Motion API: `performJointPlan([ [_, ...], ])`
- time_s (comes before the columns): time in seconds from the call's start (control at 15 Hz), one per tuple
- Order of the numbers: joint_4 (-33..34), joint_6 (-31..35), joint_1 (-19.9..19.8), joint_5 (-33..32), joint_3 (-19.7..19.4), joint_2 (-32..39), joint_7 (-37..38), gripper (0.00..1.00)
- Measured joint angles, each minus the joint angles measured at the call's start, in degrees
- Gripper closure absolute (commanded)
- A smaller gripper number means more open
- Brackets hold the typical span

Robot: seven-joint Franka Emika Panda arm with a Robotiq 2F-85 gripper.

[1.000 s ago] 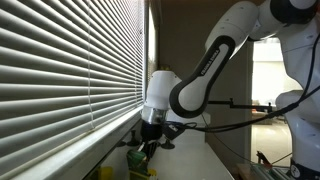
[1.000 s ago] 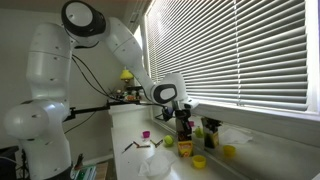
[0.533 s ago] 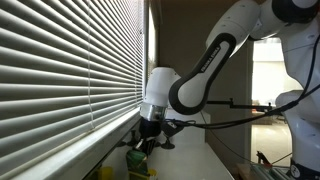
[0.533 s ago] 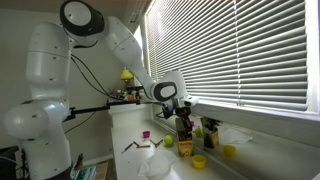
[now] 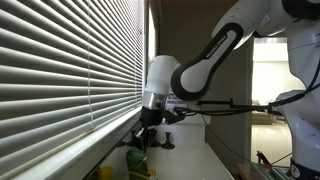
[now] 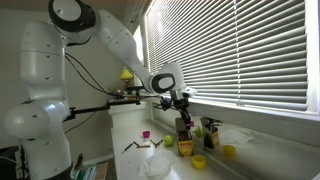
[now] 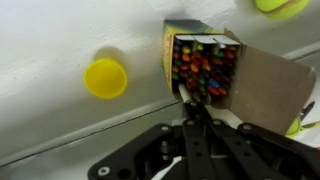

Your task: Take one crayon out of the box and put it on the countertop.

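Note:
I need to release the crayon on the bare white countertop (image 5: 196,177) between crayon box and counter's outer edge.
The open crayon box (image 7: 200,62) stands on the white countertop (image 7: 60,120), full of coloured crayons, its flap folded out to the right. It also shows in both exterior views (image 6: 186,147) (image 5: 137,158). My gripper (image 7: 190,103) is shut, with a pale crayon (image 7: 183,91) pinched between the fingertips. The crayon's end sticks out just at the box's near edge. In both exterior views the gripper (image 6: 183,106) (image 5: 147,131) hangs a little above the box.
A yellow cup (image 7: 105,77) lies left of the box, and a yellow-green ball (image 7: 280,5) shows at the top right. An exterior view shows a dark candlestick holder (image 6: 209,134), a green ball (image 6: 168,142) and window blinds (image 6: 240,50) close behind the counter.
The gripper has risen straight up from the box, staying shut. The box has not moved.

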Motion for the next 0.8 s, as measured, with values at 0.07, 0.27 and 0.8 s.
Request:
performJointPlan([
  [0.07, -0.01, -0.81, -0.01, 0.00, 0.00, -0.95, 0.25, 0.98],
  [0.27, -0.01, -4.01, -0.10, 0.00, 0.00, -4.07, 1.01, 0.98],
  [0.8, 0.10, -17.08, -1.73, -0.05, 0.44, -14.19, 3.78, 0.98],
])
